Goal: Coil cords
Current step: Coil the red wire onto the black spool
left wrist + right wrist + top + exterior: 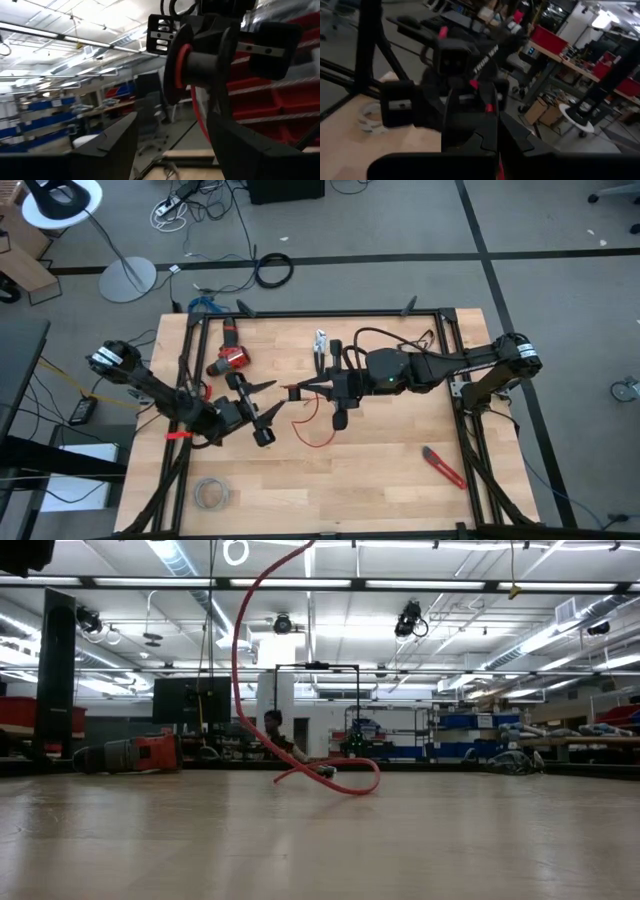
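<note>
The red wire is slack below the spool, so my level left gripper should tip down, pinch the spool's free rim point(227, 65), then swing up.
The cord point(312, 428) is a thin red wire. In the low view it climbs from a loop point(345, 780) that lies on the table, up out of the top of the picture. At mid-table my right gripper point(296, 392) is shut on the spool that the wire is wound on. My left gripper point(272, 400) stands open just left of it and faces it, with nothing between the fingers point(120, 142). The left wrist view shows red wire wound round a dark spool held in the right gripper and hanging down below it. My right gripper pinches the black spool of red wire by its rim point(490, 107) between its two fingers. The fingers lie about level and point toward the table's left. The wire hangs slack below them, with its lower loop point(325, 442) on the table.
A red drill point(230, 360) lies at the far left of the table. A small pale tool point(322, 345) lies far-centre, a red cutter point(443, 467) near right, and a grey wire coil point(210, 493) near left. Black frame rails point(470, 430) run along the table's sides.
</note>
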Robot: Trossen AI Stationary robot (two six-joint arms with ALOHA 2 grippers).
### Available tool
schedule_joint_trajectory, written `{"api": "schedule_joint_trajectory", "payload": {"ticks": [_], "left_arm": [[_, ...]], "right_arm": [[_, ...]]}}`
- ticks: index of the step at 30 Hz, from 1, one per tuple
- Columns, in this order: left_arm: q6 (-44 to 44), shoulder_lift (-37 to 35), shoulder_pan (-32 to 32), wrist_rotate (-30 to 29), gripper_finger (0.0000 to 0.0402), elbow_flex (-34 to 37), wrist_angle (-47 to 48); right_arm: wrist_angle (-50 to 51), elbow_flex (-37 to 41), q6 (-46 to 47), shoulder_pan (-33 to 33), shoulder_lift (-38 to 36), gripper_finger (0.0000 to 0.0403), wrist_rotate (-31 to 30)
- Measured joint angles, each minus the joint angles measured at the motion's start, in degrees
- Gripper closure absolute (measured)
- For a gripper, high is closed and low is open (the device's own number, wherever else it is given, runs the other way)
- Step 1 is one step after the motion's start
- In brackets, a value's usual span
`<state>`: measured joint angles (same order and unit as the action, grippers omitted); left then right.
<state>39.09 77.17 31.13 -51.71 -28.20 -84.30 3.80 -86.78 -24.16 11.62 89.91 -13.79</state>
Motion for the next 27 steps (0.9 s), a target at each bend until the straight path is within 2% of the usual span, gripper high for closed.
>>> {"api": "schedule_joint_trajectory", "payload": {"ticks": [6, 15, 17, 20, 27], "left_arm": [[6.8, 0.0, 3.9, -9.0, 0.0163, -1.8, -0.4], [20.0, -0.1, 8.9, -18.9, 0.0163, -10.1, 2.8], [20.8, -0.1, 9.5, -21.4, 0.0163, -12.6, 8.2], [19.8, -0.1, 9.5, -25.7, 0.0166, -17.3, 21.4], [6.8, 0.0, 9.5, -26.8, 0.0212, -30.4, 55.9]], "right_arm": [[2.1, 0.0, 0.0, 0.0, 0.0, 0.0403, -2.9], [5.2, 0.0, 0.1, 0.0, 0.0, 0.0403, -5.3], [5.4, 0.0, 0.1, -0.1, 0.0, 0.0403, -5.3], [5.7, 0.0, 0.3, -0.6, 0.0, 0.0403, -5.3], [8.0, 0.0, 1.7, -1.7, -0.1, 0.0403, -5.1]]}}
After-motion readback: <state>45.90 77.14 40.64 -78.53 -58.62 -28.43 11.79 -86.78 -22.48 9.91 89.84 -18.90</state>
